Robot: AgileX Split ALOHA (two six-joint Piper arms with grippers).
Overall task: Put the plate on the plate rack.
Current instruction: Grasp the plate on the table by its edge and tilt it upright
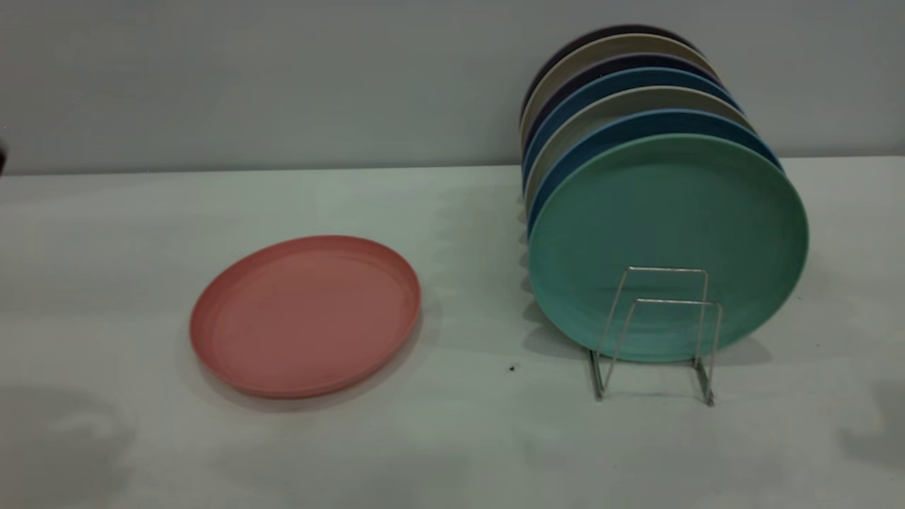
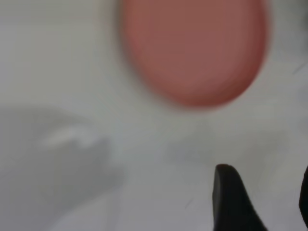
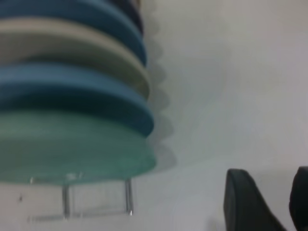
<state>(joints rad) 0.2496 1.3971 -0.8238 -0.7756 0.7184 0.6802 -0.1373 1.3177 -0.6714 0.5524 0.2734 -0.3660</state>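
The robot's left gripper will next go to the salmon-pink plate and grab the plate's rim (image 1: 195, 341) (image 2: 127, 41) on the side farthest from the plate rack.
The salmon-pink plate (image 1: 305, 314) lies flat on the white table, left of centre; in the left wrist view this plate (image 2: 192, 48) is ahead of my left gripper (image 2: 264, 168), which is open, empty and apart from it. The silver wire plate rack (image 1: 664, 332) stands at the right, its two front loops bare. In the right wrist view the plate rack (image 3: 96, 197) shows under the upright plates, off to the side of my right gripper (image 3: 269, 171), which hangs open and empty above the table. Neither gripper appears in the exterior view.
Several plates stand upright in the rack: a teal-green plate (image 1: 668, 247) in front, then blue (image 1: 636, 127) and beige ones behind. A grey wall (image 1: 283, 78) runs along the back of the table (image 1: 459, 438). A small dark speck (image 1: 511, 367) lies between plate and rack.
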